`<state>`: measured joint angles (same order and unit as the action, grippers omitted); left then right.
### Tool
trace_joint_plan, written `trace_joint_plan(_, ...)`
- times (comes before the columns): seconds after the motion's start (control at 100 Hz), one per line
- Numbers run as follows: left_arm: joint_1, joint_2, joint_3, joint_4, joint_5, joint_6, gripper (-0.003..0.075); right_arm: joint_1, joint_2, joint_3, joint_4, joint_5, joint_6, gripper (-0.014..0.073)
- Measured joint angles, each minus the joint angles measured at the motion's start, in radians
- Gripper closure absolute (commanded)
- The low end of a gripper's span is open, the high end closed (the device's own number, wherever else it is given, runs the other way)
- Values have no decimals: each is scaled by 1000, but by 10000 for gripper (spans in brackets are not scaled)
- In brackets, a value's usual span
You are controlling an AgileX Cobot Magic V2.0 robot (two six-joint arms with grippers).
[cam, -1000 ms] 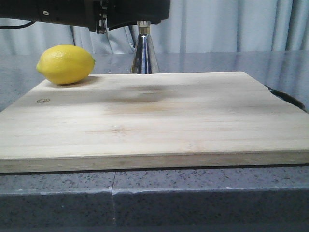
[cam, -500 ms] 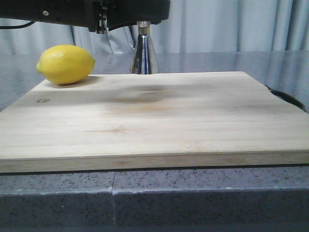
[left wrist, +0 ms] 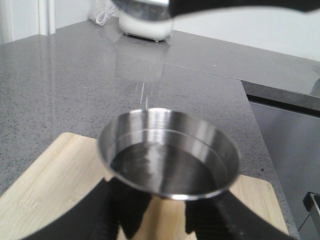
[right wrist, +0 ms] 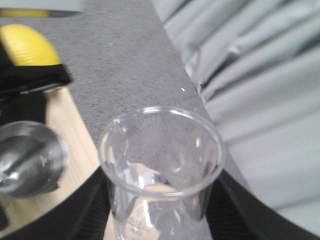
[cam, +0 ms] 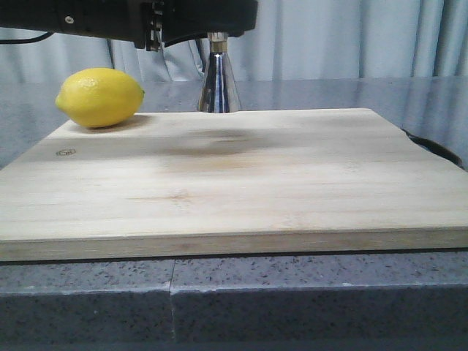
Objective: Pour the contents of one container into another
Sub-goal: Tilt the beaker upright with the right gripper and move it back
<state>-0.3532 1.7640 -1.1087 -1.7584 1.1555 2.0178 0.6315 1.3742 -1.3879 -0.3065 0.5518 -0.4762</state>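
I need to use my right gripper to set free the clear glass beaker on the board's far corner [cam: 338, 123] by the dark object. The beaker is now held up beside the jigger.
The steel jigger [cam: 217, 84] is held up above the wooden cutting board [cam: 234, 175], only its lower cone showing under my black left gripper [cam: 207, 18]. In the left wrist view my left gripper [left wrist: 161, 220] is shut on the jigger [left wrist: 167, 157] below its upper cup, which holds clear liquid. A thin bright streak hangs just above the cup's far rim. My right gripper [right wrist: 161, 222] is shut on the clear glass beaker [right wrist: 160, 165], held up beside and above the jigger [right wrist: 27, 160]. The beaker looks nearly empty and is out of the front view.
A yellow lemon [cam: 99, 96] lies on the board's far left corner. Grey stone counter [cam: 314, 300] surrounds the board, with grey curtains [cam: 351, 36] behind. A dark object [cam: 433, 148] lies off the board's right edge. A white appliance [left wrist: 145, 25] stands far back on the counter.
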Motion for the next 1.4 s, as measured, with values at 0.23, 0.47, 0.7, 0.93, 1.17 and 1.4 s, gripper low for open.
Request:
trace_joint_plan(0.23,0,0,0,0,0,0,461,-197,-134,124,178,-118,84,325)
trace_joint_plan(0.47,0,0,0,0,0,0,461,-341,-292,441,421,-445,89,325)
trace_joint_plan(0.7,0,0,0,0,0,0,461,-345,-291,703,554,-757,164,325)
trace_joint_plan(0.93,0,0,0,0,0,0,461,-321,-165,782,542,-913,227,325)
trace_joint_plan(1.17,0,0,0,0,0,0,461,-279,-13,784,500,-1062,293,325)
trace_joint_plan(1.4,0,0,0,0,0,0,461,-250,107,784,480,-1192,340,325)
